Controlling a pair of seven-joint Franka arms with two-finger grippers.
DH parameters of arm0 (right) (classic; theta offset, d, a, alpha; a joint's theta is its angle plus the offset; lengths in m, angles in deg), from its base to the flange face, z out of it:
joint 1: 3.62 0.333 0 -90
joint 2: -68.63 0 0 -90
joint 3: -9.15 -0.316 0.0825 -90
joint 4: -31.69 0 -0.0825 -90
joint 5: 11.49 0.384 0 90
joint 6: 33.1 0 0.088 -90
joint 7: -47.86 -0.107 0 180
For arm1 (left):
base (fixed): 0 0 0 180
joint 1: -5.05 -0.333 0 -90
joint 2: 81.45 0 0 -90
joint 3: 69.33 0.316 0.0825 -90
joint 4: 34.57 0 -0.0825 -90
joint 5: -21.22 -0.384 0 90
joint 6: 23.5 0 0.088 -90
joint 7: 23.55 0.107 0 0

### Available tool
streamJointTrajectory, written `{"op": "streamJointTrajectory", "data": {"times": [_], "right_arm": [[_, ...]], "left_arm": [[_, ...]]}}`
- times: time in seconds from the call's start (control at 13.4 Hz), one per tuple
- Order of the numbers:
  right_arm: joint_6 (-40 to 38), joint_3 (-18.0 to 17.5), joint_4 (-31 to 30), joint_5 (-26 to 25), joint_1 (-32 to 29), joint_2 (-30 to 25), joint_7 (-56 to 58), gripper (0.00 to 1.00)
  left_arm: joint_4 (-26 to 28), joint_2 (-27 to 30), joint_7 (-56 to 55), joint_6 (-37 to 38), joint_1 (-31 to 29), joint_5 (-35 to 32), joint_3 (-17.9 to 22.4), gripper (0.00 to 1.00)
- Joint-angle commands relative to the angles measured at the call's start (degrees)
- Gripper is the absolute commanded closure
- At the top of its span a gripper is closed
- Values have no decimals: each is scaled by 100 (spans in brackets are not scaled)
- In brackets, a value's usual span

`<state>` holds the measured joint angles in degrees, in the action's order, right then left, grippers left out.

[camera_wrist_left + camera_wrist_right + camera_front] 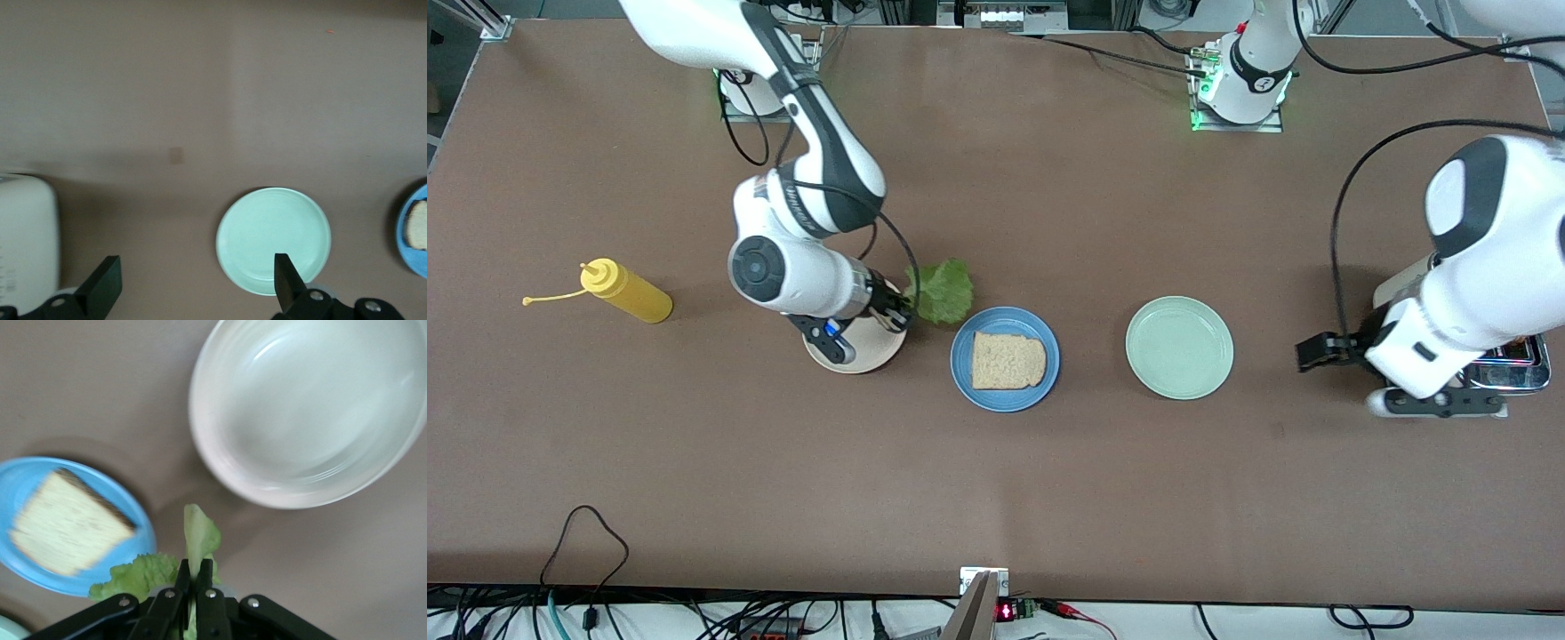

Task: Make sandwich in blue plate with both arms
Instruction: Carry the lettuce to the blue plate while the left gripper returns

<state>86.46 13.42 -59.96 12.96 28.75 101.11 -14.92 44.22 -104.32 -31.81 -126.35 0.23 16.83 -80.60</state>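
Note:
I need to release the lettuce leaf from my right gripper so it lies flat on the bread slice in the blue plate [1014, 356] [69, 527].
The blue plate [963, 377] lies mid-table with one light-brown bread slice [1008, 361] on it. No second slice is in view. My right gripper [900, 307] is shut on a ruffled green lettuce leaf [943, 290] and holds it just above the table, between the cream-white plate [864, 357] and the blue plate. In the right wrist view the fingers [195, 570] pinch the leaf's pale stem [199, 532], with the blue plate [20, 480] and bread [67, 530] beside it. My left gripper [1436, 405] is open [197, 287] and empty, up near its end of the table.
An empty pale mint-green plate [1179, 348] lies beside the blue plate toward the left arm's end, also in the left wrist view [273, 239]. A white and metal appliance [1510, 366] sits under the left arm. A yellow squeeze bottle [627, 292] lies toward the right arm's end.

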Motion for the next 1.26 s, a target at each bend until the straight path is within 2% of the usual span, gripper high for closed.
{"op": "streamJointTrajectory", "data": {"times": [0.0,0.15,0.3,0.74,1.12,1.19], "right_arm": [[566,47,875,130,347,705,-1180,95],[901,47,1087,218,436,979,-1569,95],[1182,47,1114,428,542,1102,-1701,95],[1614,56,1132,579,709,1313,-1746,93],[1878,56,1132,579,691,1358,-1746,93],[1887,47,1132,579,691,1384,-1746,89]], "left_arm": [[75,519,614,291,227,315,696,0],[67,836,571,1026,121,334,662,0],[241,1064,606,1223,103,299,670,0],[1533,2014,571,732,-64,299,600,0],[1605,2103,501,740,-55,299,591,0],[1605,2112,492,749,-38,299,591,0]]}}
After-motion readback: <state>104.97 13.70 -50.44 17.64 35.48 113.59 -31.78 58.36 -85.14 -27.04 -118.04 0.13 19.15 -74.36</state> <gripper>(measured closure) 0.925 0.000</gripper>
